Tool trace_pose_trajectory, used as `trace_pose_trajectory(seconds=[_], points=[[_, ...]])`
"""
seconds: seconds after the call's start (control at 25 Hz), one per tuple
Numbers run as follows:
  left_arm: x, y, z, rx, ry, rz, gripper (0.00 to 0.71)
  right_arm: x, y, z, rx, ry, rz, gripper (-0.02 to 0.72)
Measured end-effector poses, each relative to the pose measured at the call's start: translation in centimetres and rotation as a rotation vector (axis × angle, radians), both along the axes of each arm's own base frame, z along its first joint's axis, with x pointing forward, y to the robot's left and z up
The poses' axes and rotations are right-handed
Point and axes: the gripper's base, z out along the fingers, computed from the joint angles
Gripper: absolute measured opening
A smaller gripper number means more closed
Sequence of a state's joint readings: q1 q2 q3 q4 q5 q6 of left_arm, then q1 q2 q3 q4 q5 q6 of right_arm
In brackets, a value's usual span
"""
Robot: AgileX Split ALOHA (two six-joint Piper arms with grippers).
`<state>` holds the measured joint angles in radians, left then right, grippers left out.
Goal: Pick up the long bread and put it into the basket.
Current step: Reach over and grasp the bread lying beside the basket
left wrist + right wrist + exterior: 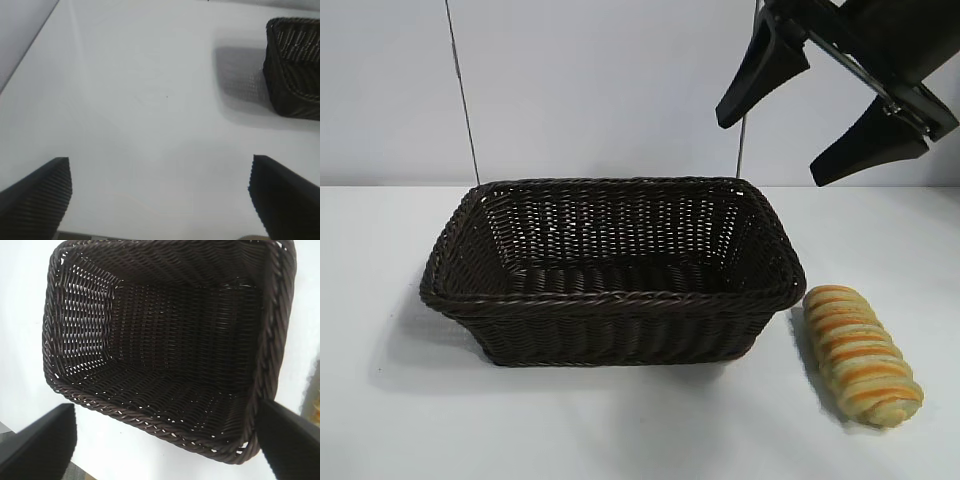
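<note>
The long bread beside the basket should next have my right gripper closed around its middle (857, 346).
The long bread (860, 355), golden with orange-brown ridges, lies on the white table just right of the basket (610, 298). The dark brown wicker basket stands mid-table with nothing inside. My right gripper (770, 150) hangs high above the basket's far right corner, open and holding nothing. In the right wrist view the basket's braided rim (165, 430) lies below the right gripper (167, 405), whose jaws are spread wide. In the left wrist view my left gripper (159, 160) is open over bare table, with one corner of the basket (295, 70) farther off. The left arm is out of the exterior view.
The white table (620, 430) has free room in front of the basket and on its left. Two thin dark cables (462, 95) run down the pale back wall behind the basket.
</note>
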<state>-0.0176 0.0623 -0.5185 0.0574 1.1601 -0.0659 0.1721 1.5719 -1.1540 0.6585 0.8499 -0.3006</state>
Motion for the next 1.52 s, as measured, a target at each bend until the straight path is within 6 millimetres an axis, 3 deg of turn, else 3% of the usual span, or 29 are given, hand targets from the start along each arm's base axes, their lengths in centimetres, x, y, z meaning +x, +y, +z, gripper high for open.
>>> trace_pose_trajectory(seconds=[0.44,0.96,1.52], points=[[-1.1,0.0,0.0,-0.003,-0.078,0.001,0.695,-0.5,-0.3,-0.4,-0.050,0.045,0.036,0.695],[-0.6,0.0,-0.8,0.000,-0.064,-0.001,0.695,-0.7,-3.4,-1.7,-0.426,0.082,0.009,0.695],[-0.6,0.0,-0.7,0.001,-0.070,-0.003,0.695,-2.1,-4.1,-7.3,-0.455,-0.010,-0.041,0.695]])
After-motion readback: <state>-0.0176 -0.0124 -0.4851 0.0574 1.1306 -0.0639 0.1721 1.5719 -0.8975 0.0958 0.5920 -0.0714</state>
